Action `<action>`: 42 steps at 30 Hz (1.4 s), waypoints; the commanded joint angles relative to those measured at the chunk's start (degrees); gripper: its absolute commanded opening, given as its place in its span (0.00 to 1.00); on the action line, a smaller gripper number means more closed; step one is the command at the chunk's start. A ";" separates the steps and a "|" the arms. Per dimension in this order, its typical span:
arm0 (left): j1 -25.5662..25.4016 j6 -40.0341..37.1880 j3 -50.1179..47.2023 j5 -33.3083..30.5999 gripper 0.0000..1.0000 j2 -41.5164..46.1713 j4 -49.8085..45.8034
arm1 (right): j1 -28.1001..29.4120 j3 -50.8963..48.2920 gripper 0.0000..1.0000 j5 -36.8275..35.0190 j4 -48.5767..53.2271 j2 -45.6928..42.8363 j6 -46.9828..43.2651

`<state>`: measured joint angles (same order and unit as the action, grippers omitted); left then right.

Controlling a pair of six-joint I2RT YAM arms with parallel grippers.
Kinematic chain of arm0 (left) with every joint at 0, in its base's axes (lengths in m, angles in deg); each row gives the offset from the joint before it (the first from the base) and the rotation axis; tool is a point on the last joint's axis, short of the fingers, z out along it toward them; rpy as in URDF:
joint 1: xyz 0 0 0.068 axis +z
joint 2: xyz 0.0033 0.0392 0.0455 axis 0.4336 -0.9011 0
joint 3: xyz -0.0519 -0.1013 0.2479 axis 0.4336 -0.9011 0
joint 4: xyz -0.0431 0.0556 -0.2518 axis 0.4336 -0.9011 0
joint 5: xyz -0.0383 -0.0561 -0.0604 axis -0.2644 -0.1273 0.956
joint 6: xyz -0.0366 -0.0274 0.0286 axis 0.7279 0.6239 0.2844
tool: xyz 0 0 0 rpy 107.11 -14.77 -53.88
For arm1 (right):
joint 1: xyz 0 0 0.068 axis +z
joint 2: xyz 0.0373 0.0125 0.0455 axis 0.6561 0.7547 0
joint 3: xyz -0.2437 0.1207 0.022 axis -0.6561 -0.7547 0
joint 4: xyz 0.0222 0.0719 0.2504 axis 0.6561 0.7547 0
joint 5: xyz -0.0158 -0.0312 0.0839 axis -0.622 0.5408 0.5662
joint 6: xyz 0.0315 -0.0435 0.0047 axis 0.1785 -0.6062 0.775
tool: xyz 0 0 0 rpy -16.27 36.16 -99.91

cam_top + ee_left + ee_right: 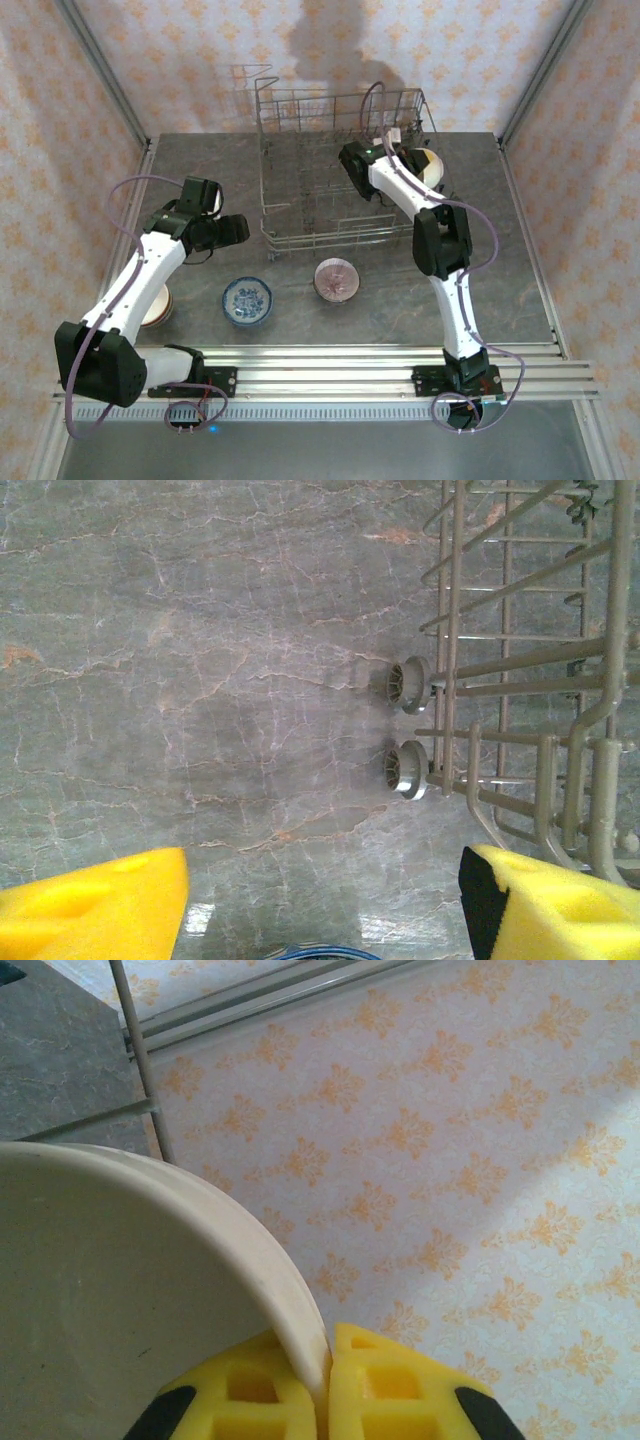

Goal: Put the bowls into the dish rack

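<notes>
Next, I rest the plain cream bowl inside the dish rack's side edge (412,176), by my right gripper.
The grey wire dish rack (340,175) stands at the back middle of the table. My right gripper (408,157) is at the rack's right side, shut on the rim of a plain cream bowl (430,166). In the right wrist view the yellow fingertips (325,1385) pinch that bowl's (120,1290) edge. My left gripper (236,232) hovers left of the rack, open and empty; its yellow fingers (95,905) stand wide apart over the bare table, with the rack's wheels (410,685) ahead. A blue-and-white bowl (247,300) and a pinkish bowl (337,279) sit in front of the rack.
Another bowl (160,305) lies partly under the left arm near the table's left edge. The blue rim of a bowl (320,952) shows at the bottom of the left wrist view. Patterned walls close the table in on three sides.
</notes>
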<state>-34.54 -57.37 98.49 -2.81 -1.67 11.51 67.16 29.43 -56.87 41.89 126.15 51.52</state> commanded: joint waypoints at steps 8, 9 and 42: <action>0.48 -0.34 4.28 -3.47 0.74 -4.09 -2.27 | -2.33 14.00 0.03 -3.42 32.22 8.69 28.13; 0.41 -0.27 4.77 -3.10 0.74 -4.64 -2.09 | -2.28 13.94 0.03 -3.18 32.18 8.81 28.35; 0.02 2.44 2.03 -0.13 0.76 -5.89 2.13 | 0.56 8.23 0.25 8.31 16.40 9.39 12.63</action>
<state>-34.56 -55.81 101.28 -2.90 -9.19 12.97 67.51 39.40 -55.98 58.92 134.13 64.35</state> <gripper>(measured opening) 0.757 0.242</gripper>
